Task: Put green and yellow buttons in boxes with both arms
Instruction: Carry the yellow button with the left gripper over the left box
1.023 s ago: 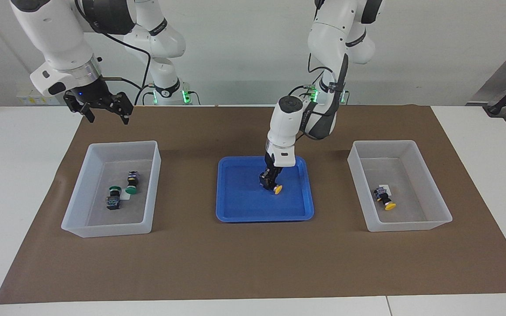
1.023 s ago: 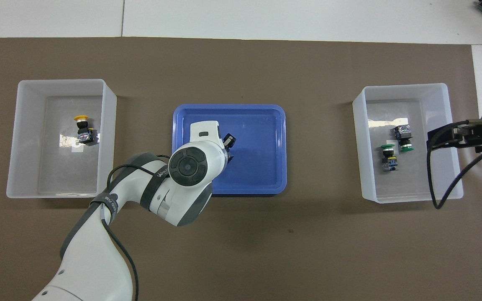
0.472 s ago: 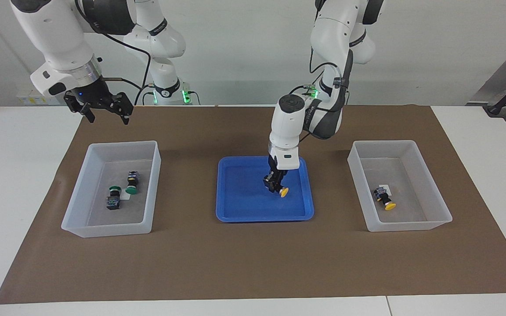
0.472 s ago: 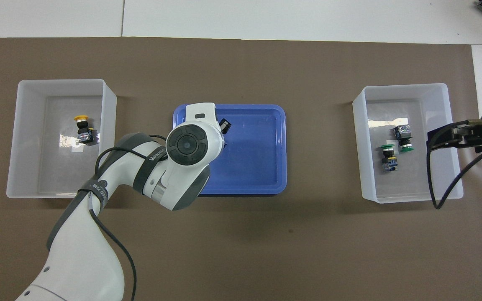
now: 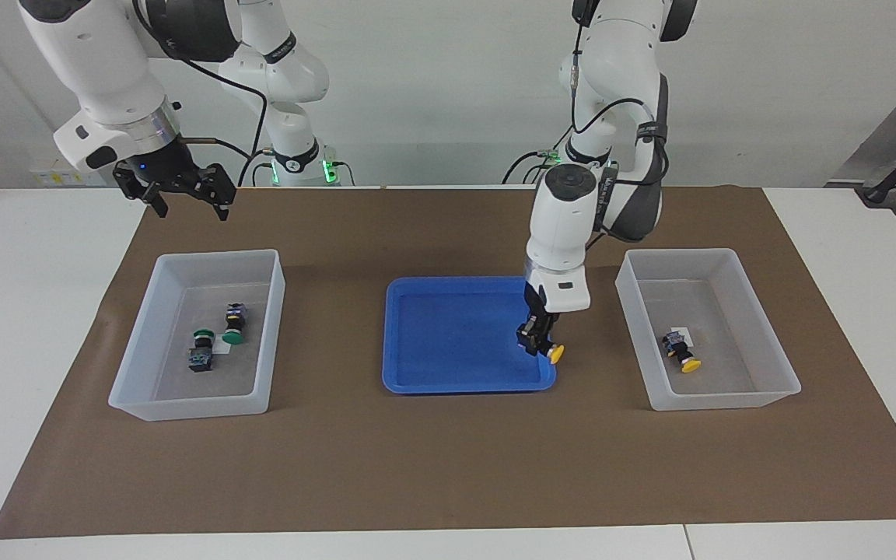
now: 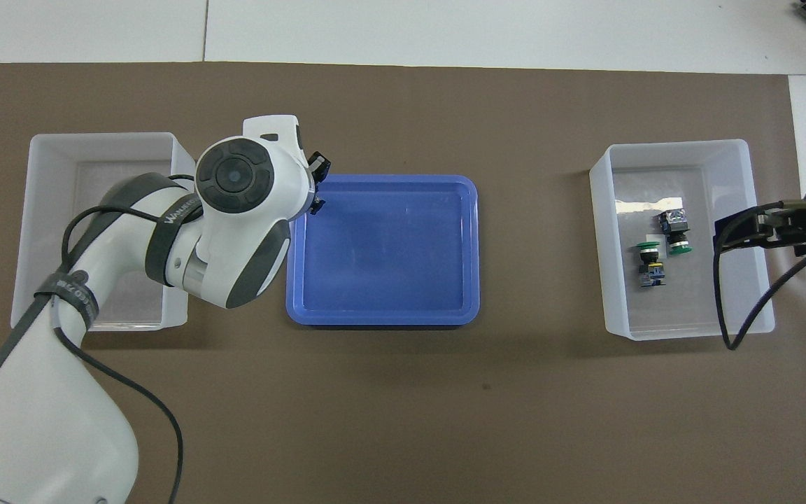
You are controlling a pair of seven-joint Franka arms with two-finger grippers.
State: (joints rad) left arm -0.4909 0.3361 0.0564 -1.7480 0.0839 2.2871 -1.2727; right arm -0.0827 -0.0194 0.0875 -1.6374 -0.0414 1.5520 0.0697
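The robot's left gripper will set this yellow button down between the other yellow button and its box's outside (image 6: 101,217).
My left gripper (image 5: 536,336) is shut on a yellow button (image 5: 554,354) and holds it in the air over the blue tray's edge toward the left arm's end. In the overhead view only the left gripper's black tips (image 6: 316,183) show past the arm. A second yellow button (image 5: 682,355) lies in the box (image 5: 720,401) at the left arm's end; the arm hides it in the overhead view. Two green buttons (image 5: 233,325) (image 5: 201,351) lie in the other box (image 5: 183,409), also seen from overhead (image 6: 676,231) (image 6: 650,262). My right gripper (image 5: 177,194) is open and empty, waiting above the table beside that box.
The shallow blue tray (image 5: 440,350) sits mid-table between the two boxes, with nothing lying in it (image 6: 382,252). A brown mat (image 5: 448,467) covers the table. The left arm covers part of the box (image 6: 95,136) at its end in the overhead view.
My left gripper has lifted the yellow button off the middle of the tray and carried it toward the box at the left arm's end. The right arm has not moved.
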